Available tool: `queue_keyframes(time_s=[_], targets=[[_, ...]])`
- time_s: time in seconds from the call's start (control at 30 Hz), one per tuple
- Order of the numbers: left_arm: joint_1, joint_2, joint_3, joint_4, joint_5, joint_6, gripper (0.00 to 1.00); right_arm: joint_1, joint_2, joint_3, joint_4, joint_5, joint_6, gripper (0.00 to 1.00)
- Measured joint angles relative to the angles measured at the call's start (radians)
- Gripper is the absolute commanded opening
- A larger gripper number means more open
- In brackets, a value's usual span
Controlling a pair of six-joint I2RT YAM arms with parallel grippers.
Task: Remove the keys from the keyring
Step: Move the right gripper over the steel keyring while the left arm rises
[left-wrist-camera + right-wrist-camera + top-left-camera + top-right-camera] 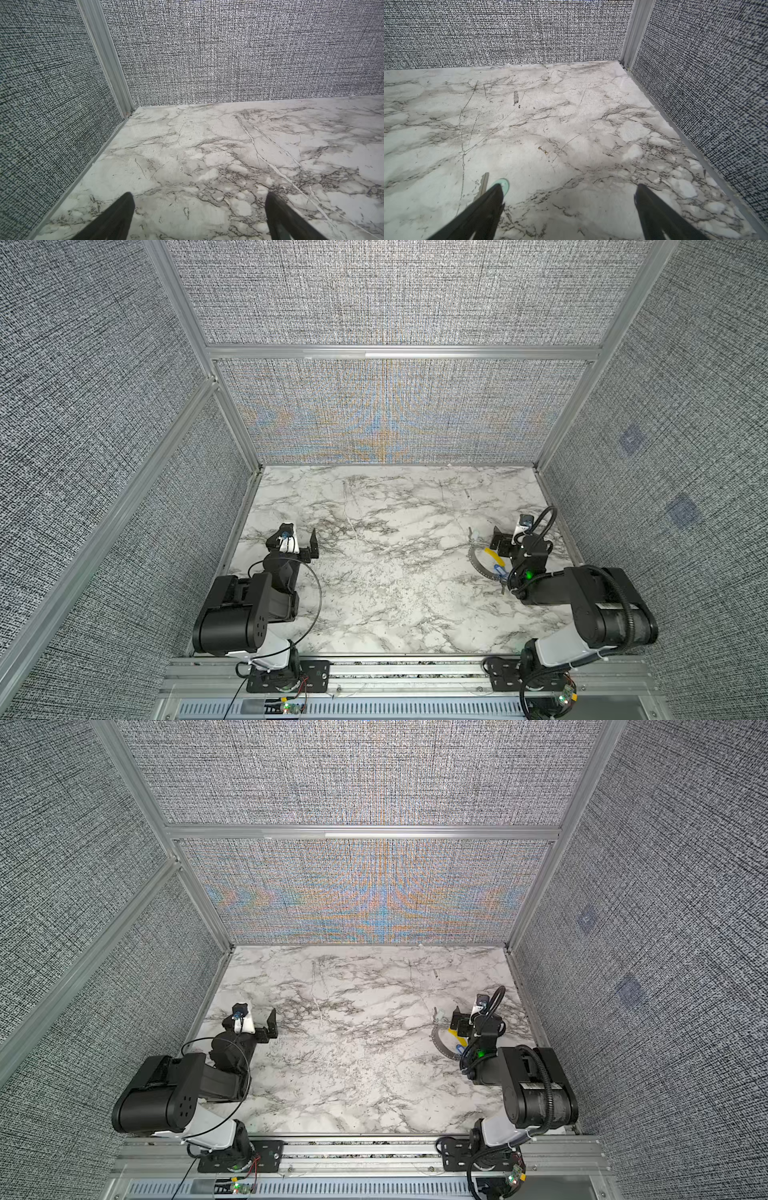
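I should close my right gripper on the small ring (472, 546) that links the pale key to the far end of the keyring.
The keyring (477, 562) (439, 1043) is a thin grey hoop lying flat on the marble table at the right, partly hidden under my right arm. Its yellow sleeve (497, 558) (458, 1041) shows beside the wrist. A blue-headed key (498, 572) (459, 1051) lies at the hoop's near end. The pale key (473, 535) (438, 1016) (505, 184) lies at its far end, just by one right fingertip. My right gripper (509, 537) (469, 1015) (569, 191) hovers open over the hoop, holding nothing. My left gripper (295, 537) (249, 1017) (199, 197) is open over bare marble at the left.
Grey fabric walls with aluminium posts (106, 56) (632, 31) close in the table (382, 580) on three sides. Each gripper is near its side wall. An aluminium rail (407, 672) carrying the arm bases runs along the near edge.
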Motion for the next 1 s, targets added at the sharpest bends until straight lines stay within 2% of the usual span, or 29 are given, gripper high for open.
queue_keyframes(time_s=[0.83,1.0], targets=[[0.000,0.000,0.001,0.000,0.000,0.000,0.99,-0.003,-0.003,-0.002,-0.004,-0.005,0.000,0.99],[0.000,-0.035,0.001,-0.020,0.000,0.000,0.99,0.021,-0.100,-0.024,-0.029,-0.016,-0.019,0.99]])
